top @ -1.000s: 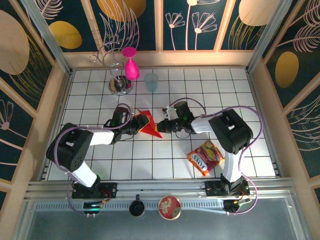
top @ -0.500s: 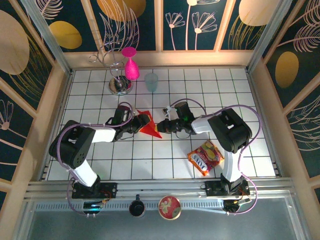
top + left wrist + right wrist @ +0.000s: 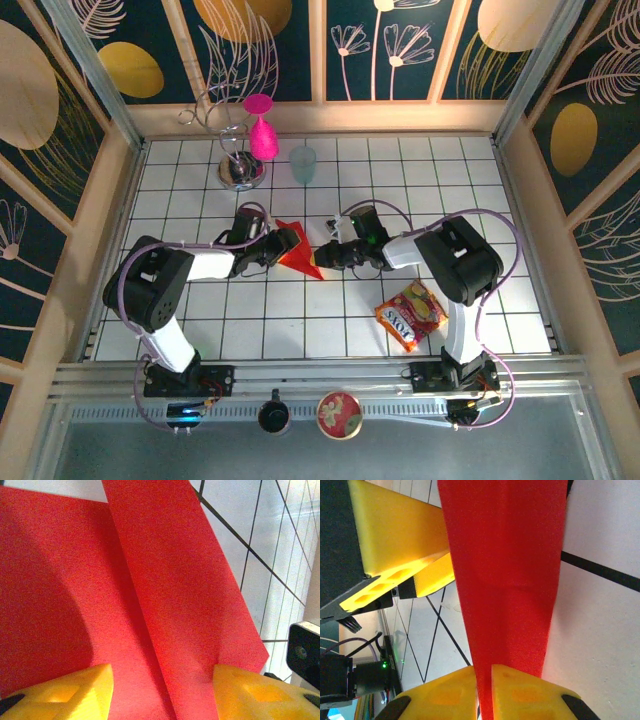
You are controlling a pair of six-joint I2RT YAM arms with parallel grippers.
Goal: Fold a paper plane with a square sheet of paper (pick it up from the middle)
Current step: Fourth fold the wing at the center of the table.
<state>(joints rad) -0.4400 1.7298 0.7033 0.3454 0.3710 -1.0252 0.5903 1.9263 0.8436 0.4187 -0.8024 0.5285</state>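
My right gripper should open, as it is at the red paper plane's narrow tip, then move inward and pinch the plane's fold nearer my left gripper (image 3: 503, 575).
The red paper plane (image 3: 298, 248), a folded kite-shaped dart, lies mid-table with its sharp point toward the near right. My left gripper (image 3: 277, 245) is at its wide end. In the left wrist view its yellow fingertips (image 3: 95, 680) stand wide apart, astride the creased paper plane (image 3: 165, 580), so the left gripper (image 3: 160, 675) is open. My right gripper (image 3: 323, 257) is at the pointed end. In the right wrist view the narrow tip of the paper plane (image 3: 505, 555) runs into a thin gap between the barely parted jaws of the right gripper (image 3: 484, 675).
A pink goblet (image 3: 262, 135), a wire stand (image 3: 238, 165) and a pale blue cup (image 3: 303, 163) stand at the back. A red-and-yellow snack packet (image 3: 411, 314) lies at the near right. A black cup (image 3: 273, 413) and a round tin (image 3: 340, 413) sit on the front rail.
The left arm has shifted slightly toward the far side. The paper plane and the right gripper stay almost where they were.
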